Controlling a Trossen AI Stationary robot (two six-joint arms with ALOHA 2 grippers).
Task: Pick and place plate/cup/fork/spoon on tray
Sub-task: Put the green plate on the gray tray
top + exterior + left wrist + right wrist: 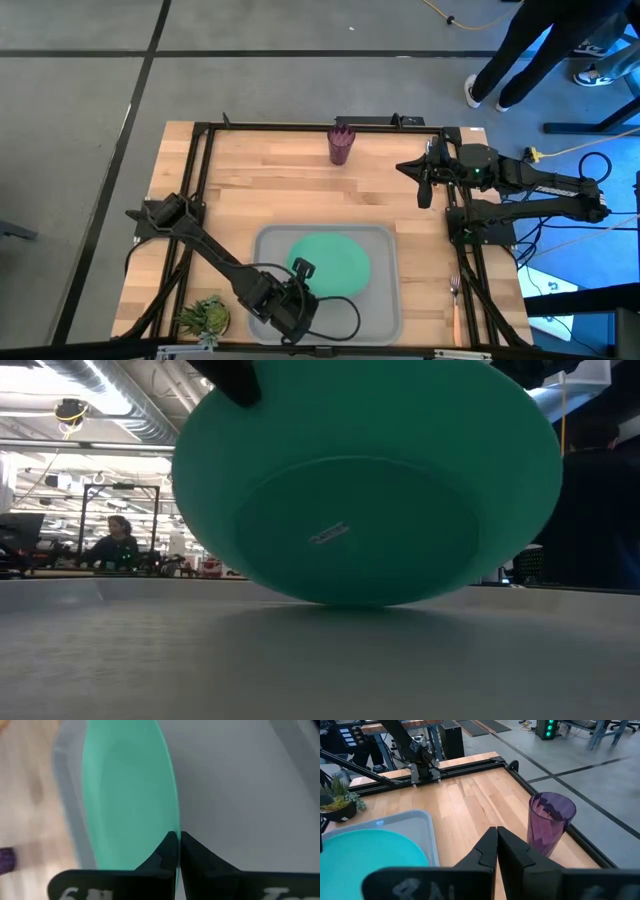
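Next, my left gripper releases the green plate, now tilted over the light-grey tray, so that it lies flat on the middle of the light-grey tray (327, 279).
The green plate (335, 262) is over the light-grey tray (385, 305) at the table's near middle. It stands tilted, its underside facing the low view (370, 490). My left gripper (300, 272) is shut on the plate's near-left rim. The purple cup (341, 145) stands upright on the wood by the far edge and also shows in the right wrist view (550, 822). My right gripper (425, 185) is shut and empty at the far right, beside the cup. The fork (455, 288) lies on the wood right of the tray. The spoon does not show. My left gripper pinches the plate's rim (175, 827) between its two fingers, one on each face. It holds the edge nearest the table's near-left. The plate is tilted up on that side. Its low part (360, 600) meets the tray's floor (300, 660).
A small potted plant (205, 318) stands at the near-left corner beside the tray. A black frame (300, 125) runs round the table. Bare wood lies between the tray and the cup. One person stands beyond the far right (540, 50); another sits in the room behind (115, 540).
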